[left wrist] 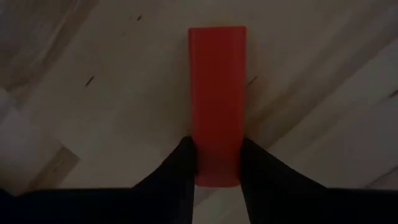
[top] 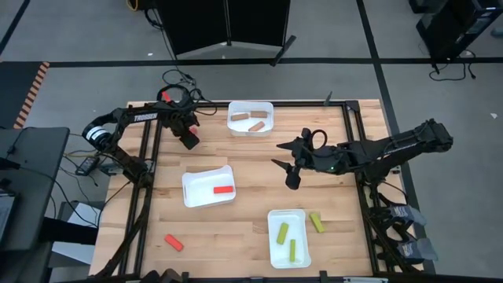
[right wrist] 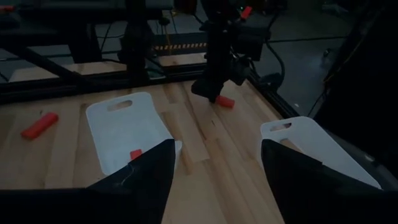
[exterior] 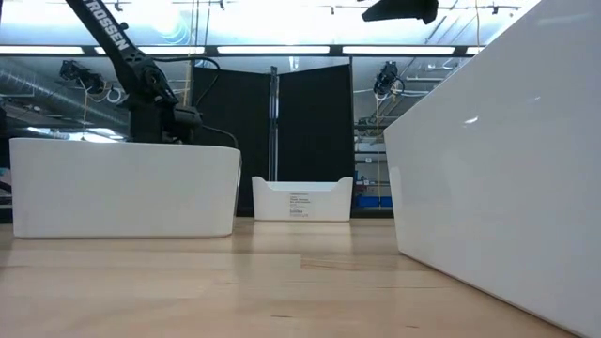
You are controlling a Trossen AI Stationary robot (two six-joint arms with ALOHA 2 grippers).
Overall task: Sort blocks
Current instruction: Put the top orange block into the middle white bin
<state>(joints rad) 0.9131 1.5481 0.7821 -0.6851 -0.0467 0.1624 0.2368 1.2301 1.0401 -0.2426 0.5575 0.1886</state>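
Next, I bring the red block in my left gripper, now between the far and middle trays, to the middle tray (top: 203, 182) and let go of it there, beside the red block that is lying there.
My left gripper (top: 189, 139) is at the table's far left, between the far tray and the middle tray, shut on a red block (left wrist: 216, 93). My right gripper (top: 283, 163) hovers open over the table's middle and points toward the left arm; its fingers (right wrist: 155, 168) are wide apart and hold nothing. The far tray (top: 251, 108) holds tan blocks (top: 250, 123). One red block (top: 223, 189) lies in the middle tray (top: 196, 185). Two yellow-green blocks (top: 283, 233) lie in the near tray (top: 299, 250). A yellow-green block (top: 316, 222) and a red block (top: 174, 242) lie flat on the table. My left gripper pinches the red block between its two fingers (left wrist: 180, 165) at one end (left wrist: 216, 171). The fingers lie along the block, whose free end (left wrist: 216, 37) points straight away from them. In the right wrist view the block (right wrist: 225, 101) lies level at the tabletop; lifted or resting, I cannot tell.
Dark frame rails (top: 352, 126) run along the table's edges. Cables (top: 181, 82) lie past the far left corner. In the low view the middle tray (exterior: 122, 188) and the near tray (exterior: 507, 169) stand close and hide the blocks. Bare wood (top: 236, 228) shows between the trays.
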